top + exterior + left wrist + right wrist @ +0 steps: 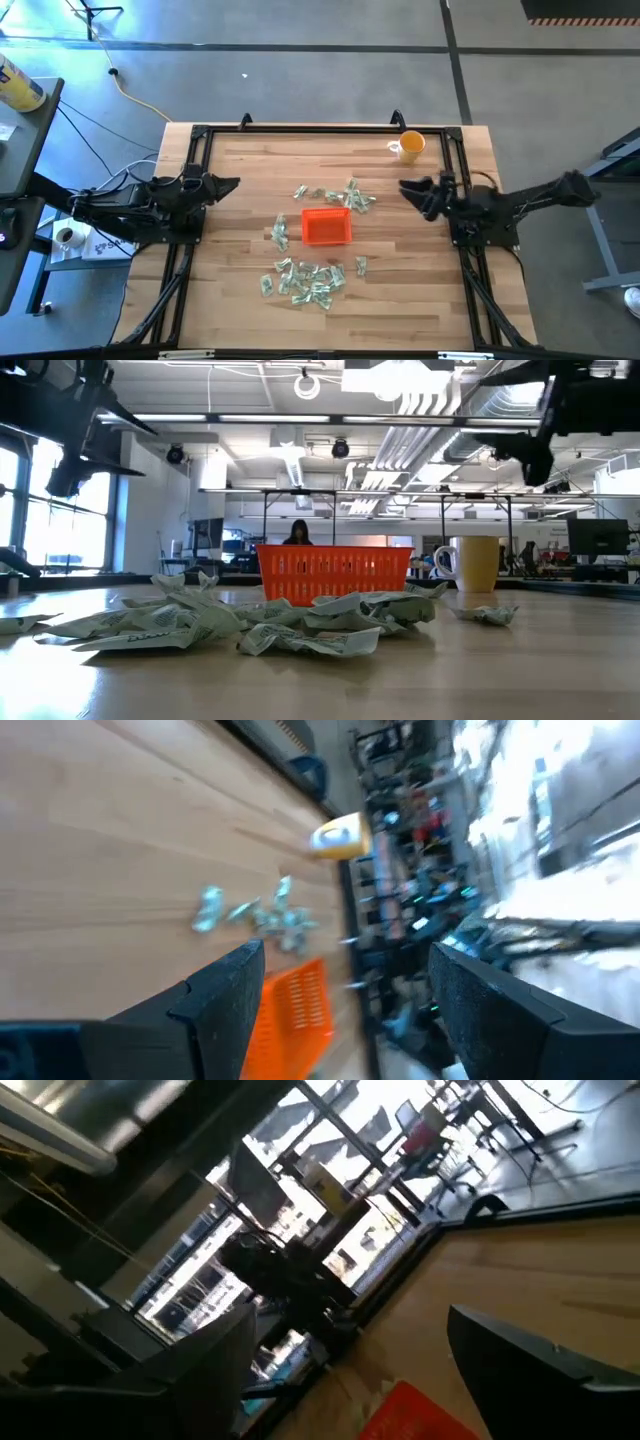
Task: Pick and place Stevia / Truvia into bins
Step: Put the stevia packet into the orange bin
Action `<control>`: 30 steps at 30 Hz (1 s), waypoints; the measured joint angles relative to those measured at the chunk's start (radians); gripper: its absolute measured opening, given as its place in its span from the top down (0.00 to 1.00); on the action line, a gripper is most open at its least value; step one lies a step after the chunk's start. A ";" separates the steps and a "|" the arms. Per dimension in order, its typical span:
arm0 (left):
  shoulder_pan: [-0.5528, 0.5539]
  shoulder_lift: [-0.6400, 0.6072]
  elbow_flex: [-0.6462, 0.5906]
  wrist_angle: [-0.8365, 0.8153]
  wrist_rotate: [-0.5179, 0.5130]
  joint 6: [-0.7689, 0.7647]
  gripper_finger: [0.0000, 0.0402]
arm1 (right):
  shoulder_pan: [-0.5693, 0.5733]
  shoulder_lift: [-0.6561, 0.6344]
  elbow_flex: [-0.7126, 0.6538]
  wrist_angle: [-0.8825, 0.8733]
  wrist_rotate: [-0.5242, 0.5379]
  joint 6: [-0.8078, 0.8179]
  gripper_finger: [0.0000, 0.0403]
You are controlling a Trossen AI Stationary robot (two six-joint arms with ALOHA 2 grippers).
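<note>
Next, my right gripper moves to the far-side group past the orange-red tray and closes on the sweetener packet (351, 185) farthest from the tray.
Green and white sweetener packets lie crumpled on the wooden table in loose groups: one on the far side of the tray (335, 195), one near its left side (281, 233), a larger heap toward the near edge (305, 280) (250, 625). The orange-red tray (326, 226) (334, 574) (295, 1010) stands among them. My left gripper (232, 184) (345, 980) hangs open above the table's left side. My right gripper (407, 190) (350, 1350) hangs open above the right side. Both are well clear of the packets.
An orange-yellow cup (409, 146) (478, 564) stands near the far right corner. A black metal frame (320, 128) runs around the table. A person (298, 533) sits far off in the room behind. Bare wood lies between each gripper and the packets.
</note>
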 joint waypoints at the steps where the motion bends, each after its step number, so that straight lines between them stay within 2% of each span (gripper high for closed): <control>1: 0.000 0.000 -0.001 -0.016 0.006 0.015 0.21 | -0.039 0.055 0.044 -0.052 -0.048 0.013 0.21; 7: 0.000 0.000 -0.001 -0.069 0.022 0.081 0.21 | -0.243 0.345 0.355 -0.552 -0.316 0.088 0.21; 10: 0.000 0.000 -0.001 -0.094 0.045 0.088 0.21 | -0.305 0.442 0.501 -0.735 -0.384 0.121 0.21; 12: 0.000 -0.001 -0.001 -0.118 0.061 0.088 0.21 | -0.320 0.495 0.584 -0.794 -0.408 0.142 0.21; 16: 0.000 -0.001 -0.001 -0.166 0.096 0.108 0.21 | -0.325 0.574 0.728 -0.780 -0.448 0.153 0.21; 18: 0.000 -0.001 -0.001 -0.186 0.105 0.108 0.21 | -0.325 0.614 0.798 -0.788 -0.422 0.138 0.21; 20: 0.000 -0.001 -0.001 -0.203 0.108 0.110 0.21 | -0.325 0.651 0.874 -0.847 -0.350 0.100 0.21; 24: 0.000 -0.001 -0.001 -0.222 0.122 0.112 0.21 | -0.332 0.741 1.018 -1.122 -0.149 0.078 0.21; 30: 0.000 -0.001 -0.001 -0.233 0.192 0.159 0.21 | -0.353 0.875 1.174 -1.435 -0.155 0.067 0.21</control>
